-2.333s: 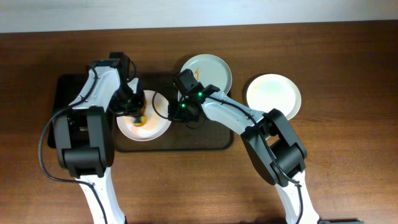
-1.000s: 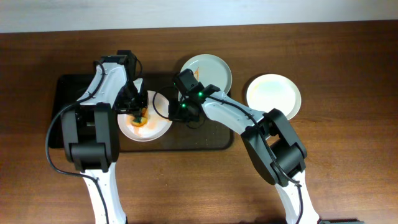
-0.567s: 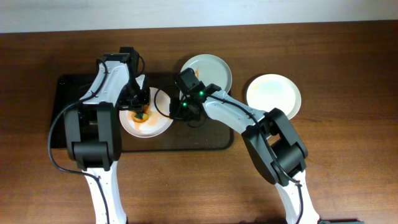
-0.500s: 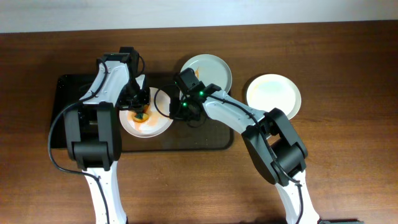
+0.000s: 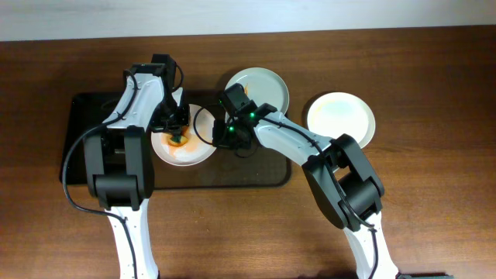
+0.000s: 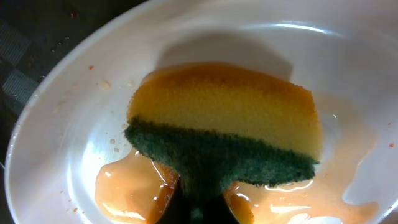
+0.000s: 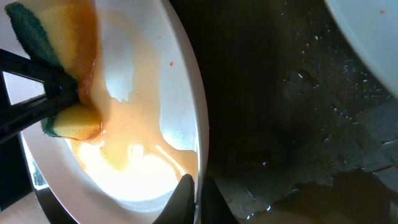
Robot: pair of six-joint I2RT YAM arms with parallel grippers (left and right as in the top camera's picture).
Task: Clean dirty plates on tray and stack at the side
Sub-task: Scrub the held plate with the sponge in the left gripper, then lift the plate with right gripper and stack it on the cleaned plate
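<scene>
The robot's right gripper should release the dirty plate, which is on the black tray now, on top of the white plate on the wooden table (image 5: 341, 122).
A white dirty plate (image 5: 184, 152) smeared with orange sauce sits on the black tray (image 5: 85, 139). My left gripper (image 5: 177, 133) is shut on a yellow and green sponge (image 6: 227, 134) that presses into the sauce on the plate (image 6: 62, 155). My right gripper (image 5: 219, 138) is shut on the plate's right rim (image 7: 198, 134), and the sponge shows at the upper left in its view (image 7: 59, 56).
A white plate (image 5: 267, 85) with an orange smear at its left edge lies over the tray's back right corner. Another white plate (image 5: 341, 118) lies on the wooden table at the right. The tray's wet black surface (image 7: 292, 124) shows beside the held plate.
The left gripper with the sponge has moved up and right across the plate. The plate has shifted slightly toward the back. The right gripper keeps its hold on the rim.
</scene>
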